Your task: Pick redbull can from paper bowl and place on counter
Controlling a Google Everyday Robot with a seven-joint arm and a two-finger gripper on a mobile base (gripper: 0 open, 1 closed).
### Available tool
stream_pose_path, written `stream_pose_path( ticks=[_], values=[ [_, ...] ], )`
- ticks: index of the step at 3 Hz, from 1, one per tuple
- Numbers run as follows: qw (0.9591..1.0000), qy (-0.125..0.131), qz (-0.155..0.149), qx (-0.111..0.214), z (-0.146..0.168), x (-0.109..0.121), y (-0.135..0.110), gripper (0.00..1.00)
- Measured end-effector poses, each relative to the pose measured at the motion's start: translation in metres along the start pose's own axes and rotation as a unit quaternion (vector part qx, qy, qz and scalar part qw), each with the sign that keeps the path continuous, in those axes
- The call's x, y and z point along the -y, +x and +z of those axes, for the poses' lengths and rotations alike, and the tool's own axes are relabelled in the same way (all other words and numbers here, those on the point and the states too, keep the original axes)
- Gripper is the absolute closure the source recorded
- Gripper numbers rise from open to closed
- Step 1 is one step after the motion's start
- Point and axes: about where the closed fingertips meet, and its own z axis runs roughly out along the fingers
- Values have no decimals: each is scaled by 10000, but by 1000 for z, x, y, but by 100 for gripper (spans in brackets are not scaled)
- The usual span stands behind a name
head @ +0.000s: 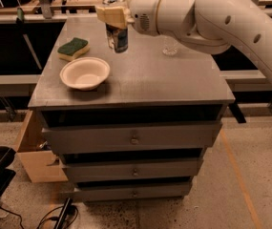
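Observation:
Next, I set the redbull can down next to the paper bowl and let go of it there, near the counter's front edge above the drawer knobs (133, 89).
My gripper (112, 14) is shut on the redbull can (117, 36), a slim blue-and-silver can, gripped near its top. The can hangs upright high above the middle of the grey metal counter (169, 80), to the right of the paper bowl. The paper bowl (85, 73) is off-white, shallow and empty, and sits on the counter's left side. My white arm (212, 13) reaches in from the upper right.
A green-and-yellow sponge (73, 48) lies at the counter's far left, behind the bowl. A clear plastic water bottle (170, 46) stands at the back, partly hidden by my arm. Wooden workbenches run behind. A cardboard box (35, 156) sits on the floor at the left.

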Motion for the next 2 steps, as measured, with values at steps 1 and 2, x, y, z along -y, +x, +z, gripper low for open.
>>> stream_pose_path(
  ticks=[1, 2],
  values=[
    [9993, 299, 104, -183, -28, 7, 22, 100],
    [9976, 533, 351, -262, -48, 8, 57, 100]
  ],
)
